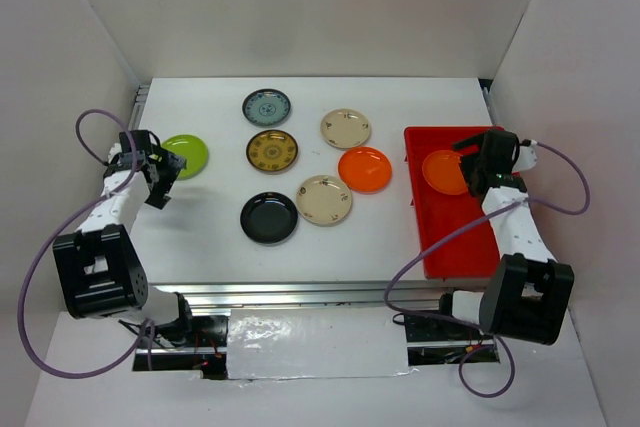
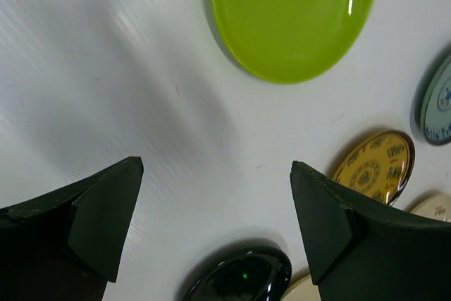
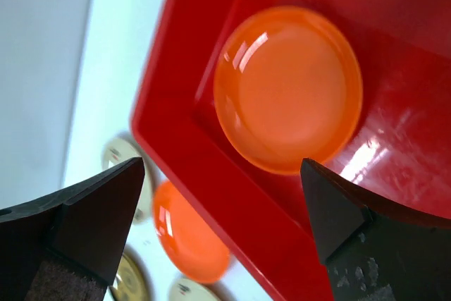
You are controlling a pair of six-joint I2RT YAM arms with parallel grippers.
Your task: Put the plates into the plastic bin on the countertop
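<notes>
My left gripper needs to move to the lime green plate next and close on the plate's near-side rim (image 1: 183, 178) (image 2: 241, 65).
The red plastic bin (image 1: 455, 247) lies at the right of the white countertop (image 1: 210, 237) and holds one orange plate (image 1: 445, 172). My right gripper (image 1: 470, 162) hangs open and empty just above that plate (image 3: 289, 86), over the bin's right part (image 3: 183, 146). On the countertop lie a second orange plate (image 1: 365, 169), two cream plates (image 1: 346, 128) (image 1: 324, 200), a teal plate (image 1: 267, 106), a brown-and-gold plate (image 1: 272, 151), a black plate (image 1: 269, 217) and a lime green plate (image 1: 185, 156). My left gripper (image 1: 160, 182) is open and empty, beside the lime plate (image 2: 292, 15) on its near side.
White walls stand round the countertop on the left, back and right. The bin's near half (image 1: 460, 237) holds nothing. Purple cables loop beside both arm bases. An aluminium rail (image 1: 300, 294) runs along the near edge.
</notes>
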